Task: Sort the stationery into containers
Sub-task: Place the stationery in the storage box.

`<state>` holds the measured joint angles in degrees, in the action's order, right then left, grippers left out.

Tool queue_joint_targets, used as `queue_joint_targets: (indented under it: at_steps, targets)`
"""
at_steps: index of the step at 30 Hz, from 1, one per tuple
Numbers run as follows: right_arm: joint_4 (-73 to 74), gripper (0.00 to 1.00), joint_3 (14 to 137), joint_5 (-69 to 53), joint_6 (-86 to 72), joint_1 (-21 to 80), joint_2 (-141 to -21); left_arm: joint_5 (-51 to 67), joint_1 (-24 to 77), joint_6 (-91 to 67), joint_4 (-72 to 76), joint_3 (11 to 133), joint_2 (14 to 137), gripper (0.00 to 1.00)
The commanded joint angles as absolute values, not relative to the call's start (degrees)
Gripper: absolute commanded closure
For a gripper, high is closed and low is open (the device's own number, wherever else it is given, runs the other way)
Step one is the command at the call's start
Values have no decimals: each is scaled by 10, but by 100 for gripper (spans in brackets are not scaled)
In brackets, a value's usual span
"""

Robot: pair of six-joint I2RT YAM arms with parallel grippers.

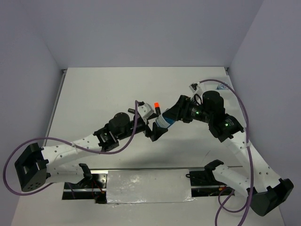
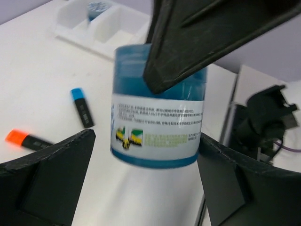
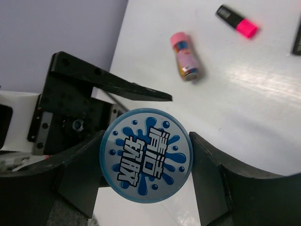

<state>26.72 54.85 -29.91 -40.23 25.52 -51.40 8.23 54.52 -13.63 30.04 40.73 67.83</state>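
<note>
The blue-and-white tub will go down from my right gripper into the divided tray (image 1: pixel 212 84), next to the other blue-and-white round item.
A round blue-and-white tub (image 2: pixel 159 127) hangs above the table between both arms. My right gripper (image 3: pixel 146 155) is shut on it, a finger pressed to each side of its splash-patterned lid (image 3: pixel 146 141). My left gripper (image 2: pixel 146 141) is open around the tub's lower part, with a gap on one side only. In the top view the tub (image 1: pixel 164 121) is at mid-table. On the table lie an orange-capped highlighter (image 2: pixel 26 140), a blue-capped highlighter (image 2: pixel 82 107), a pink-capped highlighter (image 3: pixel 237 21) and a small pink tube (image 3: pixel 186 56). A divided tray (image 2: pixel 75 23) holds another blue-and-white round item (image 2: pixel 98 6).
My right arm's finger (image 2: pixel 207 33) crosses the top of the left wrist view. The left arm's finger (image 3: pixel 117 87) shows just behind the tub in the right wrist view. A black object (image 3: pixel 297 40) is cut off at that view's right edge. Purple cables loop beside both arm bases.
</note>
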Motion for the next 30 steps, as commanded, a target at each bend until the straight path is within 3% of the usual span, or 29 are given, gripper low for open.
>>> queue_joint_targets:
  at_steps: [1,4,8,13,19,23,27,30]
  targets:
    - [285,100,596,-203,-349,251,-511,-53,541,-135,236,466,677,1]
    - [315,100,638,-74,-314,227,-537,-106,541,-143,161,487,661,1]
    - [305,100,670,-28,-298,164,-574,-170,536,-154,56,513,651,1]
    - [243,100,673,195,-255,90,-634,-256,510,-338,-211,593,635,1]
    - [77,100,689,228,-216,17,-787,-160,512,-380,-394,616,550,1]
    - [62,100,763,233,-180,4,-890,-179,514,-345,-452,585,471,1]
    - [53,100,825,182,-165,-32,-962,-214,515,-335,-475,553,413,1]
    - [80,100,881,175,-165,-37,-1009,-159,512,-308,-419,527,376,1]
